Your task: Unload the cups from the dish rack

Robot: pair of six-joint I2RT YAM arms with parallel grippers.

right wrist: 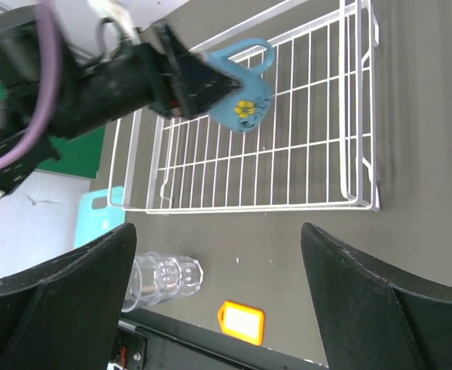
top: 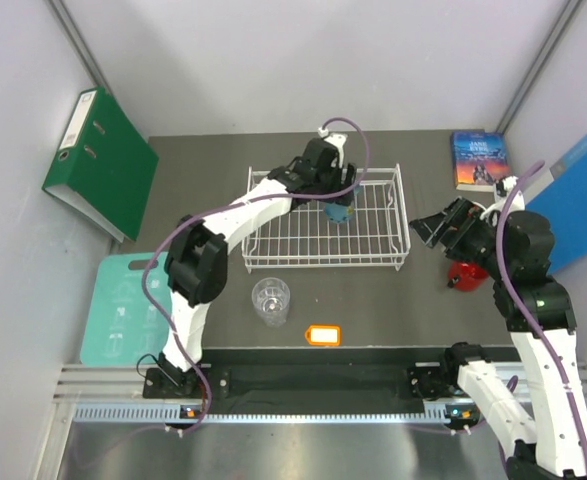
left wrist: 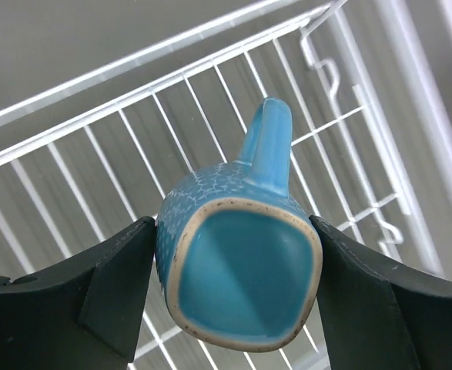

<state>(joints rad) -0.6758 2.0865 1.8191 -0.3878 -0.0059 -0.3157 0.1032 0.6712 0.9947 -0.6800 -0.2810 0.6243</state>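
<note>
My right gripper should move to the blue mug's rim (top: 353,212) (right wrist: 269,102) next and close there, so that it takes the mug over from my left gripper.
The white wire dish rack (top: 373,255) stands at the middle of the table. My left gripper (top: 341,195) reaches into its far part and is shut on the light blue mug (top: 340,211). In the left wrist view both fingers (left wrist: 125,285) press the sides of the blue mug (left wrist: 241,285), which is over the rack's grid (left wrist: 95,177) with its handle pointing away. The right wrist view shows the blue mug (right wrist: 242,104) in the rack (right wrist: 318,204). My right gripper (top: 423,228) is open and empty, just right of the rack. The red mug (top: 465,275) stands by the right arm. The clear glass tumbler (top: 271,300) stands in front of the rack. The pink mug is out of view.
An orange tag (top: 323,335) lies near the tumbler. A teal board (top: 121,305) lies at the left, with a green binder (top: 98,160) behind it. A book (top: 478,160) and a blue folder (top: 578,200) lie at the back right.
</note>
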